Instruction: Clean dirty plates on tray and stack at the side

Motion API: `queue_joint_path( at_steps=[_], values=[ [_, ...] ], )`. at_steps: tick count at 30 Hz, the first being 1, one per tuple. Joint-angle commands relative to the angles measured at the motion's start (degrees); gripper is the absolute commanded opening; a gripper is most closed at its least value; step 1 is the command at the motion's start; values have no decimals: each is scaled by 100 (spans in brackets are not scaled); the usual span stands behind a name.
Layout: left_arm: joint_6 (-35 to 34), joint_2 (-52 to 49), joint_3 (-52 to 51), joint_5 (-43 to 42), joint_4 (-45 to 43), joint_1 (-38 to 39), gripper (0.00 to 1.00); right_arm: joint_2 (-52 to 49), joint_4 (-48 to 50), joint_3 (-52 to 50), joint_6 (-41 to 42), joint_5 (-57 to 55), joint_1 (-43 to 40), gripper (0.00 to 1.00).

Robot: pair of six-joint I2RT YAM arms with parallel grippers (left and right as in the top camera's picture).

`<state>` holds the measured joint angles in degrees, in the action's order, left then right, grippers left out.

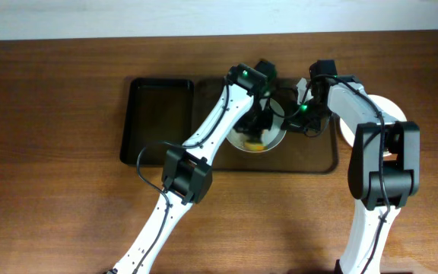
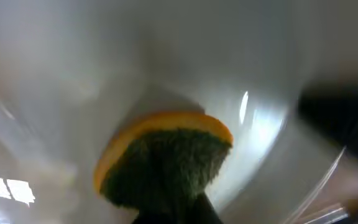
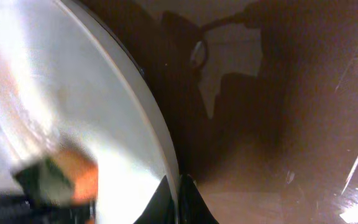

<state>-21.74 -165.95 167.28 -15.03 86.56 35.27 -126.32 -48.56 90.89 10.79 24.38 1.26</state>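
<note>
Next, I let go of the plate with my right gripper over the dark-brown tray's edge, partly on the other white plate [image 1: 356, 145].
A white plate [image 1: 274, 137] is held tilted over the dark-brown tray [image 1: 318, 156]. My left gripper [image 1: 258, 125] is shut on an orange and green sponge [image 2: 163, 162] pressed against the plate's face [image 2: 73, 81]. My right gripper [image 3: 180, 186] is shut on the plate's rim [image 3: 157, 134], one finger on each side; in the overhead view the right gripper [image 1: 304, 114] sits at the plate's right edge. The sponge also shows blurred in the right wrist view [image 3: 58, 177]. Another white plate [image 1: 390, 110] lies to the right of the tray, mostly hidden by my right arm.
A smaller black tray [image 1: 158, 122] lies left of the brown tray. The wooden table [image 1: 52, 190] stretches to all sides. A pale wall edge [image 1: 204, 19] runs along the back.
</note>
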Motion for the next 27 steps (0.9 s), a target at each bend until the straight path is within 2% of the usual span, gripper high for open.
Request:
queue_joint_path(
  at_steps=[1,3,6,8,12,13,15,18,21,23,27],
  values=[
    [-11,-538,-240,1958,-634,-133,0,-151,-90,-164,44,-402,-63,4],
    [-7,-538,-240,2253,-901,-243,0,-151,-87,-164,44,-402,-63,4],
    [-7,-520,-223,2164,-852,-459,0,-151,-79,-164,42,-402,-63,4],
    [-4,-378,-85,1906,-424,-542,0,-151,-57,-164,42,-400,-63,4],
    [-2,190,457,1910,208,-562,0,-151,-44,-164,39,-402,-63,4],
    [42,586,778,1908,387,-588,0,-151,-44,-164,-48,-400,-66,4],
    [214,1095,1191,1950,817,-732,0,-142,-245,-52,-293,-339,-146,4],
    [212,1534,1257,1932,955,-1001,0,-4,-828,442,-614,-166,-284,4],
    [214,1648,1255,1488,1016,-1368,0,660,-1193,695,-627,-669,-238,4],
    [214,1648,1239,1139,1016,-1604,0,1163,-1333,695,-470,-1388,-162,4],
    [216,1646,1237,1139,1016,-1755,0,2133,-1569,695,-278,-2472,35,4]
  ],
)
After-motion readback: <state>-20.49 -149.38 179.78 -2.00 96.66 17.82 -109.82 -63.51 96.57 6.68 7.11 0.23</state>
